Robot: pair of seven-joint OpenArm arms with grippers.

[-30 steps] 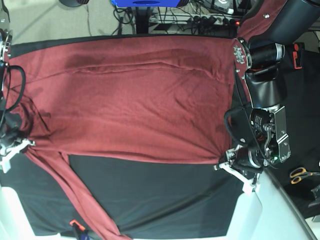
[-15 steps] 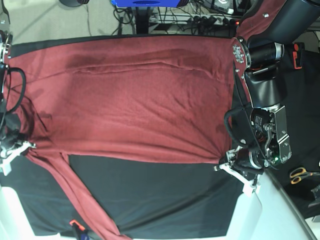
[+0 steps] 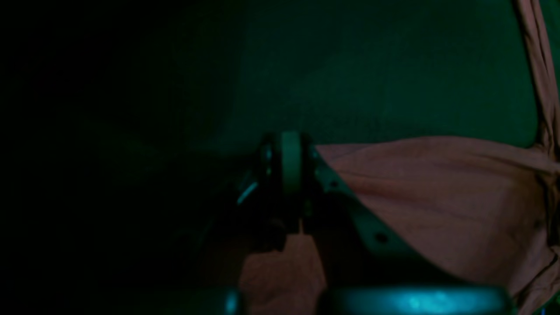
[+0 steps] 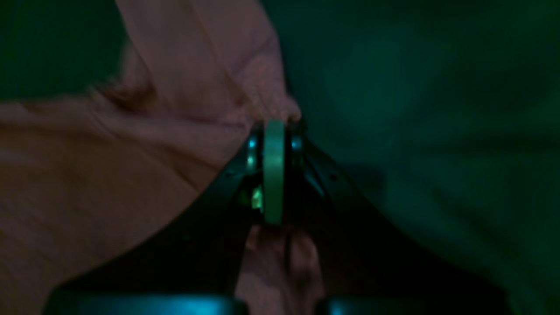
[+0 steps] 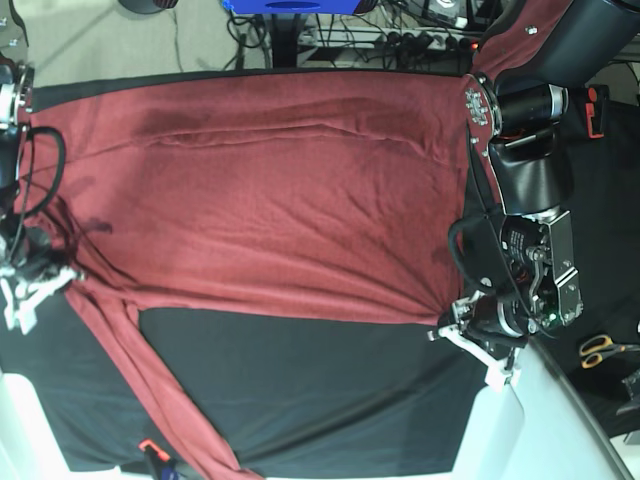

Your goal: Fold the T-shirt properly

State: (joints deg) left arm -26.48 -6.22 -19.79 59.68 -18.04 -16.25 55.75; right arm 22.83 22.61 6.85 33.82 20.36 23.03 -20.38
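Note:
My right gripper's fingers have the cloth bunched in folds at them by the sleeve seam, so next I open them, take the T-shirt corner's edge (image 5: 74, 292) and pull the cloth taut.
The maroon T-shirt (image 5: 270, 200) lies spread flat across the black table cover (image 5: 320, 390). One long sleeve (image 5: 160, 390) trails toward the front edge. My left gripper (image 5: 447, 328) is at the shirt's lower right corner, shut on the fabric. In the left wrist view the jaws (image 3: 286, 162) are closed with cloth (image 3: 437, 197) bunched beside them. My right gripper (image 5: 55, 280) is at the shirt's lower left corner by the sleeve seam, shut on fabric. In the right wrist view its jaws (image 4: 273, 131) pinch the gathered cloth (image 4: 131, 153).
Scissors (image 5: 600, 348) lie at the right edge. A small orange object (image 5: 148, 447) sits at the front edge by the sleeve end. Cables and a blue frame (image 5: 290, 5) are beyond the table's far edge. White surfaces (image 5: 500, 430) flank the front corners.
My right gripper has moved slightly to the back and to the right with the shirt corner, drawing the sleeve's top along. The left arm has not moved.

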